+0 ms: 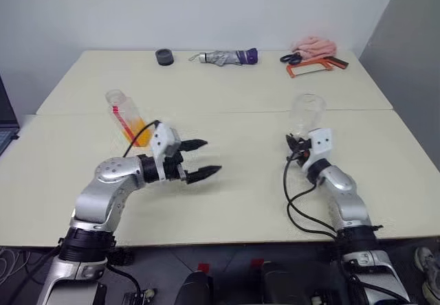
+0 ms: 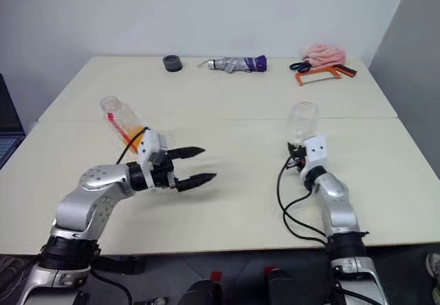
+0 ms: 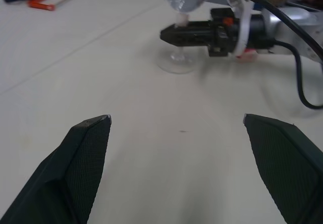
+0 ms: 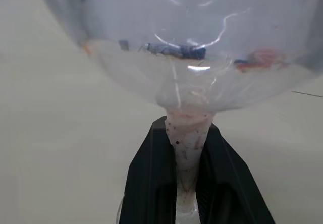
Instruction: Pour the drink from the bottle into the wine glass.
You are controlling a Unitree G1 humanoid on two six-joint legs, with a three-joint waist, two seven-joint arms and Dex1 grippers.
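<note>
I will use my right gripper to set the wine glass, now held by its stem, down on the bare table [image 1: 230, 145], just past the fingertips of my left gripper.
The bottle [image 1: 126, 115] stands on the table's left half, clear, with a red label strip and the orange drink [image 1: 137, 132] in its lower part; its base shows beside my left wrist. My left gripper [image 1: 203, 158] is open and empty, just right of the bottle, pointing toward the wine glass [image 1: 306, 111]. The clear glass appears empty, and its round foot [image 3: 176, 62] seems to rest on the table. My right gripper [image 4: 189, 129] is shut on the stem [image 4: 187, 148] just under the bowl. In the left wrist view the open fingers [image 3: 86, 156] frame that grip.
At the table's far edge lie a black tape roll [image 1: 164, 56], a folded grey umbrella [image 1: 224, 58], scissors with a pink cloth [image 1: 315, 45] and an orange hacksaw [image 1: 313, 67]. A seam [image 1: 227, 112] crosses the table [image 1: 234, 202] behind both grippers.
</note>
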